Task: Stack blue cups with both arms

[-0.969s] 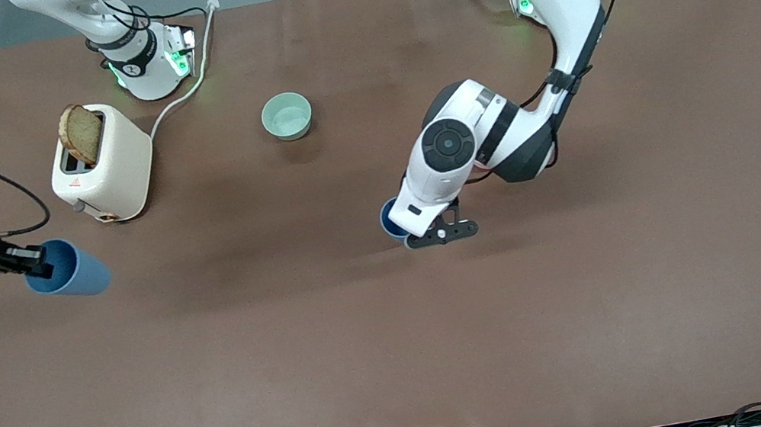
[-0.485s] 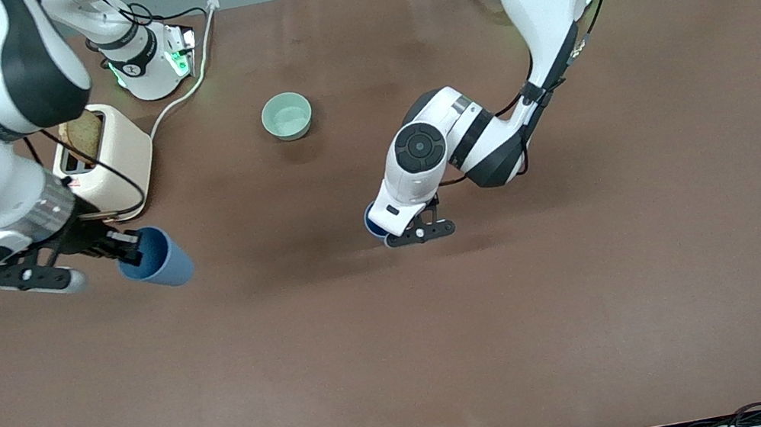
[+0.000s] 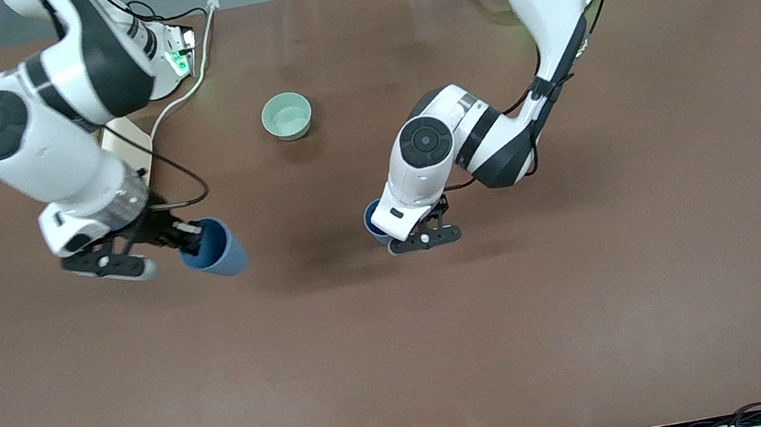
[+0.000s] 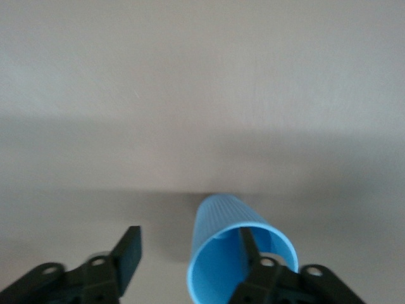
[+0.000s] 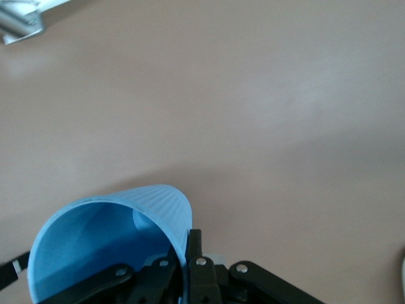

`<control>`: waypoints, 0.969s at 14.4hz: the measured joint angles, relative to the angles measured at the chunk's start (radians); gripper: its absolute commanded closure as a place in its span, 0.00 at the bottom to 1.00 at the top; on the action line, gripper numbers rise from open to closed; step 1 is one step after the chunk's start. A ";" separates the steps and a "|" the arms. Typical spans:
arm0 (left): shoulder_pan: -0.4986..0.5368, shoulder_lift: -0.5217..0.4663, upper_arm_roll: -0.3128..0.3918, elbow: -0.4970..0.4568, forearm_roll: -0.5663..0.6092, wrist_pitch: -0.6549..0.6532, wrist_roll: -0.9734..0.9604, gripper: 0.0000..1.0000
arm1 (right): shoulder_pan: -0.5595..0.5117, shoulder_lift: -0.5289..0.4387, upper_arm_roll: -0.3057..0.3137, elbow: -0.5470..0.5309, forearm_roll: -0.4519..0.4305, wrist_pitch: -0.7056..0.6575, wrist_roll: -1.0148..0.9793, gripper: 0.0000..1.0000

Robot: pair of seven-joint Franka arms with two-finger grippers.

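Observation:
The blue cup in my right gripper, now held tilted above the table, will be released inside the other blue cup (image 3: 387,221), the one that is under my left gripper.
My right gripper (image 3: 190,238) is shut on the rim of one blue cup (image 3: 215,249) and holds it tilted above the table, between the toaster and the middle. In the right wrist view the cup's (image 5: 107,240) wall is pinched between the fingers of the gripper (image 5: 190,253). My left gripper (image 3: 409,233) is at the table's middle over the second blue cup (image 3: 372,221), which it mostly hides. In the left wrist view this gripper (image 4: 188,253) is open: one finger (image 4: 248,244) is inside the cup (image 4: 228,221), the other (image 4: 130,250) stands well outside it.
A pale green bowl (image 3: 287,115) sits farther from the front camera than the left gripper. A cream toaster (image 3: 129,143), mostly hidden by the right arm, stands near the right arm's base with its white cable (image 3: 190,91).
The right arm has carried its blue cup from the right arm's end of the table toward the middle. The left gripper and its cup shifted slightly toward the right arm's end.

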 measured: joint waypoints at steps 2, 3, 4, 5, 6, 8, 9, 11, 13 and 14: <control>0.045 -0.069 0.002 0.009 0.024 -0.059 0.000 0.00 | 0.020 0.037 0.072 0.001 -0.041 0.041 0.125 0.99; 0.075 -0.111 0.003 0.012 0.033 -0.103 0.001 0.00 | 0.024 0.058 0.107 0.006 -0.074 0.052 0.193 0.99; 0.107 -0.154 0.003 0.014 0.039 -0.147 0.003 0.00 | 0.025 0.083 0.140 0.018 -0.103 0.059 0.252 0.99; 0.142 -0.198 0.004 0.015 0.042 -0.186 0.010 0.00 | 0.026 0.114 0.172 0.041 -0.126 0.061 0.299 0.99; 0.178 -0.240 0.004 0.015 0.042 -0.222 0.033 0.00 | 0.031 0.147 0.200 0.070 -0.150 0.061 0.339 0.99; 0.244 -0.319 0.006 0.015 0.043 -0.287 0.133 0.00 | 0.062 0.213 0.228 0.124 -0.205 0.061 0.422 0.99; 0.280 -0.356 0.007 0.015 0.043 -0.313 0.194 0.00 | 0.085 0.245 0.231 0.144 -0.231 0.061 0.461 0.99; 0.355 -0.423 0.008 0.014 0.043 -0.343 0.284 0.00 | 0.132 0.304 0.232 0.176 -0.260 0.061 0.508 0.99; 0.407 -0.474 0.007 0.013 0.041 -0.377 0.315 0.00 | 0.167 0.348 0.232 0.202 -0.268 0.061 0.522 0.99; 0.422 -0.495 0.007 0.012 0.041 -0.404 0.323 0.00 | 0.177 0.364 0.232 0.214 -0.270 0.061 0.526 0.99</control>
